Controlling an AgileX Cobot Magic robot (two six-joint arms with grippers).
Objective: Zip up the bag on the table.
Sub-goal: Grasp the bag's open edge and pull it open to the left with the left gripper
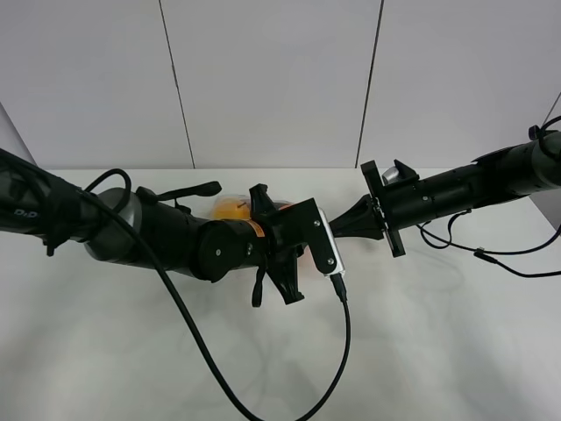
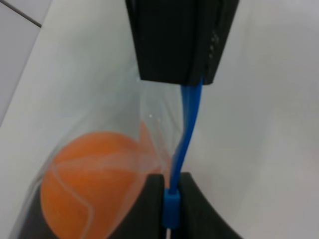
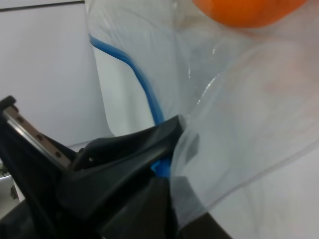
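The bag's slider, now on the blue zipper strip, will be let go by my left gripper at the blue strip's end (image 1: pixel 177 205) past the yellow fruit, across from my right gripper.
The clear bag (image 2: pixel 124 124) shows in the left wrist view with an orange fruit (image 2: pixel 89 186) inside and its blue zipper strip (image 2: pixel 188 119) running up the middle. My left gripper (image 2: pixel 172 194) is shut on the blue strip at its slider. My right gripper (image 3: pixel 167 164) is shut on the same blue strip (image 3: pixel 144 84) further along, and it shows as the black block (image 2: pixel 179 40) in the left wrist view. In the high view the two grippers meet at mid-table (image 1: pixel 337 228), and only a bit of fruit (image 1: pixel 230 209) shows behind my left arm.
The white table (image 1: pixel 438 351) spreads all around the arms. A black cable (image 1: pixel 346 342) hangs from my left wrist down to the front edge. Another cable (image 1: pixel 500 259) lies on the table under my right arm. A grey panelled wall (image 1: pixel 280 79) stands behind.
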